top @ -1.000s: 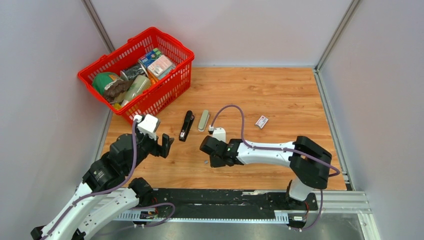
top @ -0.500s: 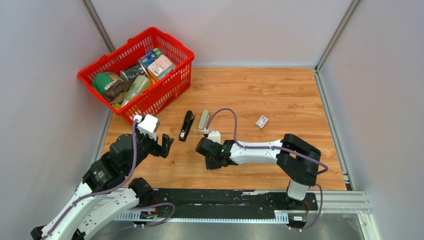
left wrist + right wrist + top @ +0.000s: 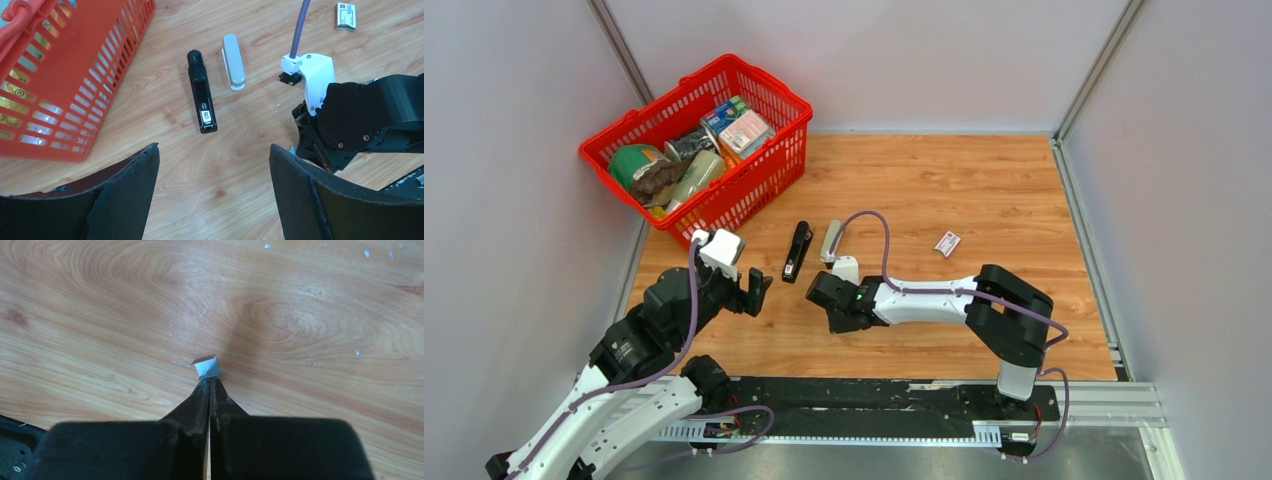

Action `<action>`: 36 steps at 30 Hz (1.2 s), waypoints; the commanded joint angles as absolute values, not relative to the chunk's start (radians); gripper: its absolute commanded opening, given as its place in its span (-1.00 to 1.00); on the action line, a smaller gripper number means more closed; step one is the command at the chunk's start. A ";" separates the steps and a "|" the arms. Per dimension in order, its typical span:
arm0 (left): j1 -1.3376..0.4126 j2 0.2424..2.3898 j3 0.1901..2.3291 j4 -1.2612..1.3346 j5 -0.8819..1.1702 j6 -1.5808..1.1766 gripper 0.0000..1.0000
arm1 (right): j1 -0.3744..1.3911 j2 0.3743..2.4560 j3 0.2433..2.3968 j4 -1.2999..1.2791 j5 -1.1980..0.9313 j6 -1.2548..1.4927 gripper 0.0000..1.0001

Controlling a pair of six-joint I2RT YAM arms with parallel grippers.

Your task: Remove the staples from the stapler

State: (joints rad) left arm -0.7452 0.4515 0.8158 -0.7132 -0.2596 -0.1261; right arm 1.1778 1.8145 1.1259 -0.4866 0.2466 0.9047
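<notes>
The strip of staples is crooked at the very ends of my right gripper's closed fingers, so I will open them, line up, and grip the strip's opposite sides [image 3: 207, 367].
The black stapler [image 3: 797, 251] lies flat on the wooden table, also in the left wrist view [image 3: 202, 105]. My right gripper [image 3: 832, 322] is low over the table just right of the stapler's near end. In the right wrist view it [image 3: 209, 381] is shut, and a short silvery strip of staples [image 3: 206, 366] lies on the wood just beyond its tips. My left gripper [image 3: 754, 290] is open and empty, left of the stapler and near of it [image 3: 214, 152].
A grey-beige oblong bar [image 3: 830, 241] lies right beside the stapler. A small white-and-red box [image 3: 947, 242] lies farther right. A red basket [image 3: 724, 205] full of groceries stands at the back left. Grey walls enclose the table.
My right gripper has slid left over the spot where a small staple strip lay on the table. The left arm and the stapler have not moved.
</notes>
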 commanded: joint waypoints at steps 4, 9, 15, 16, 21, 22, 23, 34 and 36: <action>-0.741 0.451 0.815 -0.680 -0.247 -0.110 0.75 | 1.180 1.835 1.181 -0.518 0.328 0.907 -1.00; -0.739 0.453 0.815 -0.680 -0.244 -0.110 0.75 | 1.172 1.851 1.203 -0.535 0.365 0.890 -1.00; -0.739 0.451 0.815 -0.680 -0.245 -0.110 0.75 | 1.158 1.865 1.227 -0.549 0.411 0.870 -1.00; -0.739 0.451 0.815 -0.681 -0.244 -0.110 0.75 | 1.158 1.867 1.230 -0.551 0.420 0.865 -1.00; -0.739 0.449 0.815 -0.680 -0.245 -0.110 0.75 | 1.157 1.870 1.252 -0.569 0.472 0.859 -1.00; -0.739 0.449 0.815 -0.681 -0.245 -0.112 0.75 | 1.155 1.868 1.255 -0.571 0.479 0.859 -1.00; -0.739 0.449 0.816 -0.681 -0.245 -0.110 0.75 | 1.155 1.868 1.258 -0.574 0.477 0.856 -0.99; -0.739 0.439 0.815 -0.683 -0.239 -0.115 0.75 | 1.161 1.804 1.221 -0.571 0.382 0.940 -0.05; -0.739 0.437 0.815 -0.683 -0.236 -0.114 0.75 | 1.161 1.802 1.218 -0.565 0.370 0.971 -0.02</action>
